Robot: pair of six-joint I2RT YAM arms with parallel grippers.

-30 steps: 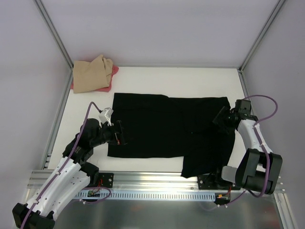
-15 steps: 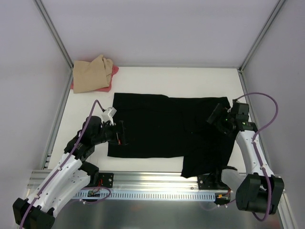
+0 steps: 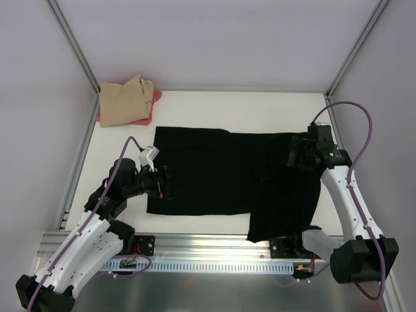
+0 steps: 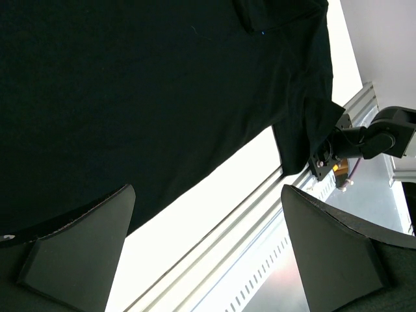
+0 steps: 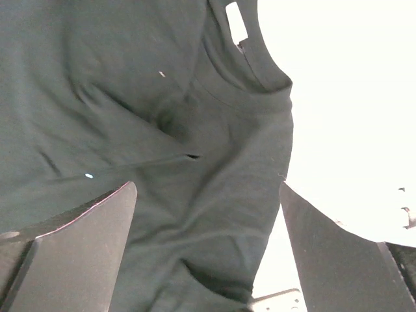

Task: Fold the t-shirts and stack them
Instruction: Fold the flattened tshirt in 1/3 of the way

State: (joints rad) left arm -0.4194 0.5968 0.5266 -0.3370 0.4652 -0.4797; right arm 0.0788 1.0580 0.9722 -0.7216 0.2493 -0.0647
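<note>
I see a loose fold lying across the front of the black t-shirt below its collar, so I will first take the fold's pointed corner [image 5: 191, 155] with my right gripper and pull it open.
A black t-shirt [image 3: 227, 172] lies spread across the middle of the white table, its near right part folded over and reaching the front edge. At the far left corner a folded tan t-shirt [image 3: 123, 101] rests on a pink-red one [image 3: 156, 97]. My left gripper [image 3: 162, 182] hovers open at the black shirt's left edge; in the left wrist view the gripper [image 4: 208, 253] has black cloth, table and rail between its fingers [image 4: 78, 247]. My right gripper [image 3: 298, 156] stands open above the shirt's right side. The right wrist view shows this gripper [image 5: 208, 253] over wrinkled black cloth [image 5: 162, 130] near the collar label [image 5: 237, 23].
A slotted metal rail [image 3: 214, 250] runs along the near edge between the arm bases. Upright frame posts [image 3: 77, 52] stand at the back corners with grey walls behind. The right arm's base [image 4: 370, 136] shows in the left wrist view.
My right gripper's jaws have spread wide and its wrist has lifted and shifted slightly toward the back. The left arm has barely moved.
</note>
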